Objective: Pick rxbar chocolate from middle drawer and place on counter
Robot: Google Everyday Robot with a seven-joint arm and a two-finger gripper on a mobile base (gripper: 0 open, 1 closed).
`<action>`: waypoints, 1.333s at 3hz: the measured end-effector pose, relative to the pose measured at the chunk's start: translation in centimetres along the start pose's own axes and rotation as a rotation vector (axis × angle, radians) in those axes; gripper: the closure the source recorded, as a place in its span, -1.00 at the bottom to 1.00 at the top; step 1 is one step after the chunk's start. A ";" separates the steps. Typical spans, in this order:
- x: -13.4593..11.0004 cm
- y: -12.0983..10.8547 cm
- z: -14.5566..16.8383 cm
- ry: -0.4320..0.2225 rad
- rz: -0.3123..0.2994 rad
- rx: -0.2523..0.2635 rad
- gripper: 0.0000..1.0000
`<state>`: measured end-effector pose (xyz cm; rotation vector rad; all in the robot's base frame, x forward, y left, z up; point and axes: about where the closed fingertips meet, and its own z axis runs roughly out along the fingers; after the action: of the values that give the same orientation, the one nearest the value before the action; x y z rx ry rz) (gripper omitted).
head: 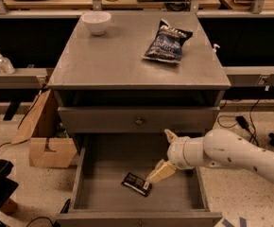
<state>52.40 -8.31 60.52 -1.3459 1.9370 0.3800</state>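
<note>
The robot's gripper will next go down to the rxbar chocolate in the open middle drawer and close on its end (145, 188) nearest the white arm.
The rxbar chocolate (136, 184), a small black bar with pale lettering, lies flat on the floor of the open middle drawer (104, 160), near its front centre. My gripper (164, 155) reaches in from the right on a white arm, over the drawer's right half. Its fingers are spread apart, one pointing up and the lower cream fingertip (157, 175) hanging just right of the bar, close to its end. Nothing is held. The counter (113, 60) is the grey cabinet top above.
A white bowl (96, 22) stands at the counter's back left and a blue chip bag (167, 41) lies at its back right. A shut drawer with a round knob (139, 121) sits above the open one. Cardboard boxes (45, 136) stand left of the cabinet.
</note>
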 end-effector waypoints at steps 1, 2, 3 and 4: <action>2.1 0.4 3.4 -0.009 0.010 -0.011 -1.00; 3.8 0.4 6.7 -0.004 0.008 -0.025 -1.00; 5.3 1.5 9.0 -0.003 0.027 -0.065 -1.00; 5.3 1.5 9.1 -0.003 0.027 -0.067 -1.00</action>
<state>53.72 -5.81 50.25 -1.3621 1.9568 0.4630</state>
